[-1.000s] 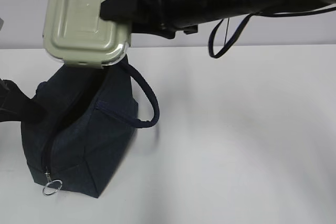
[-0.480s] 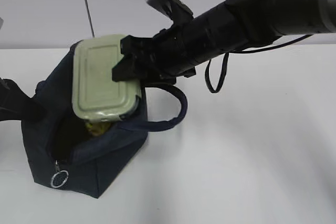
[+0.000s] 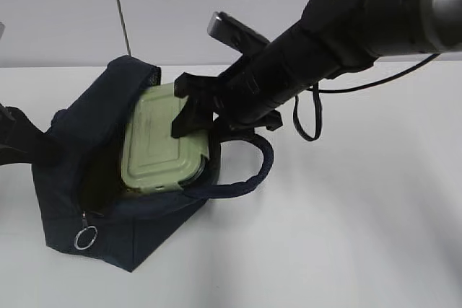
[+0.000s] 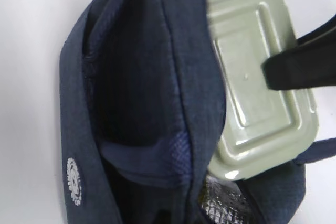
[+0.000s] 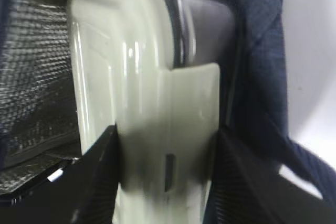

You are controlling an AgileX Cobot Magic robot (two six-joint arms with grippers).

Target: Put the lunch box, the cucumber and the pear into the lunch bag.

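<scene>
The lunch box leans partly inside the opening of the lunch bag, so the robot's right gripper will let go of it and pinch the bag's loop-handle side (image 3: 214, 165), and then both grippers lift the bag.
The navy lunch bag (image 3: 123, 229) stands open at the left of the white table. The lunch box (image 3: 162, 142), sage-green lid up, sits tilted in the bag's mouth, partly inside. My right gripper (image 3: 193, 124) is shut on the box's right end; its jaws clamp the box in the right wrist view (image 5: 167, 135). My left gripper (image 3: 22, 142) is at the bag's left wall and seems to pinch the fabric; its fingers are hidden in the left wrist view, which shows the bag (image 4: 142, 77) and box (image 4: 257, 77). The cucumber and pear are hidden.
The bag's zipper ring pull (image 3: 85, 238) hangs at its front corner. One loop handle (image 3: 249, 178) sticks out from the bag's right side under my right arm. A cable loop (image 3: 310, 117) hangs from that arm. The bag's silver lining (image 5: 31, 77) shows inside.
My right gripper has lowered the lunch box from above the bag into its open mouth. The bag's mouth has spread wider, and the yellow-green thing seen under the box is now covered.
</scene>
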